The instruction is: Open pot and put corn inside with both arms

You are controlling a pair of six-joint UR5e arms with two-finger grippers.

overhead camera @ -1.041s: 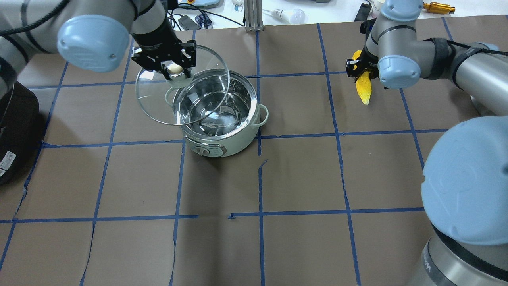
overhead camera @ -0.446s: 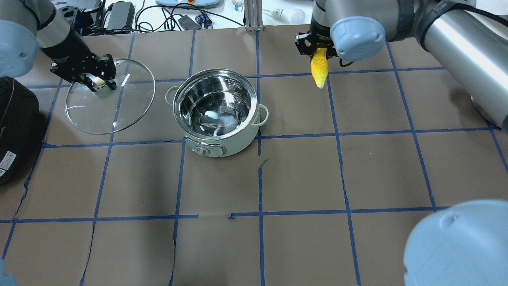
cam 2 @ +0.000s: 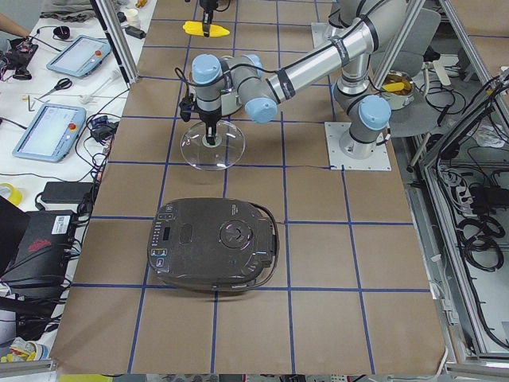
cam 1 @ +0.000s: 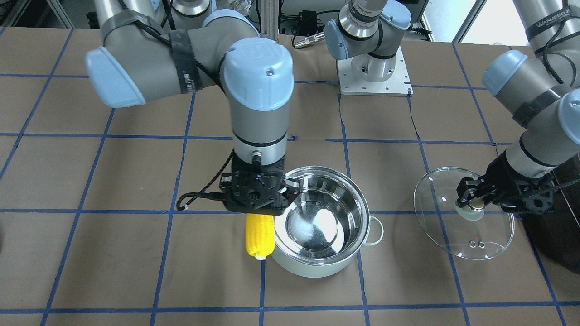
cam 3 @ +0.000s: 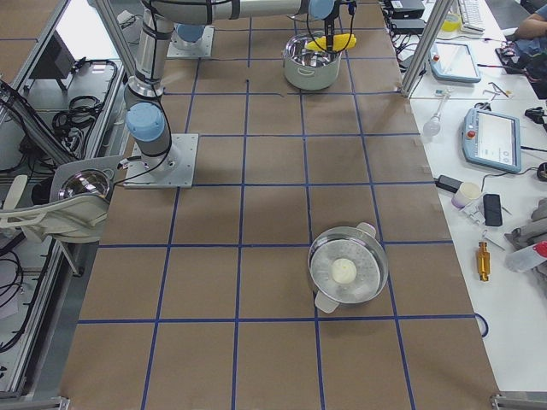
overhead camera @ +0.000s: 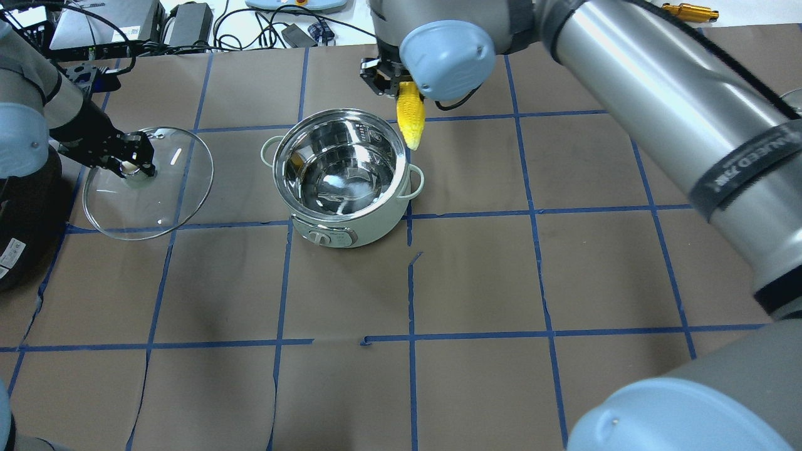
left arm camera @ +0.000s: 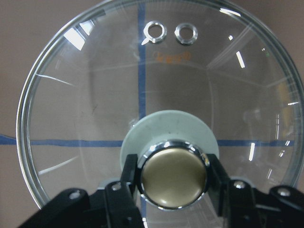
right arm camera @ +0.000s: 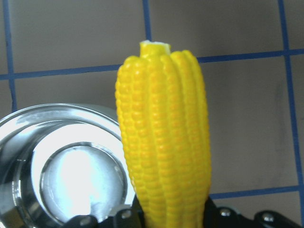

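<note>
Next, the left gripper releases the glass lid, now held low and level over the table, on the crossing blue lines (cam 1: 448, 223) (left arm camera: 129, 101) between the pot and the black appliance.
The mint-green pot (overhead camera: 369, 228) stands open mid-table and its steel interior is empty; it also shows in the front view (cam 1: 308, 269) and the right wrist view (right arm camera: 28, 142). My right gripper (overhead camera: 401, 94) is shut on the middle of the yellow corn (overhead camera: 411, 122), which it holds level just beside the pot's far-right rim (cam 1: 259, 240) (right arm camera: 164, 142). My left gripper (overhead camera: 131, 166) is shut on the brass knob (left arm camera: 173, 175) of the glass lid (overhead camera: 169, 188). It holds the lid low and level over the table, left of the pot (cam 1: 471, 240).
A large black appliance (overhead camera: 25, 207) sits on the table's left part, close beside the lid (cam 2: 215, 247). A second steel pot with a lid (cam 3: 346, 273) stands far to my right. Cables and devices lie beyond the table's far edge (overhead camera: 188, 19).
My left gripper has carried the lid off the pot, leftward and lower. My right gripper has moved left with the corn to the pot's far-right rim.
</note>
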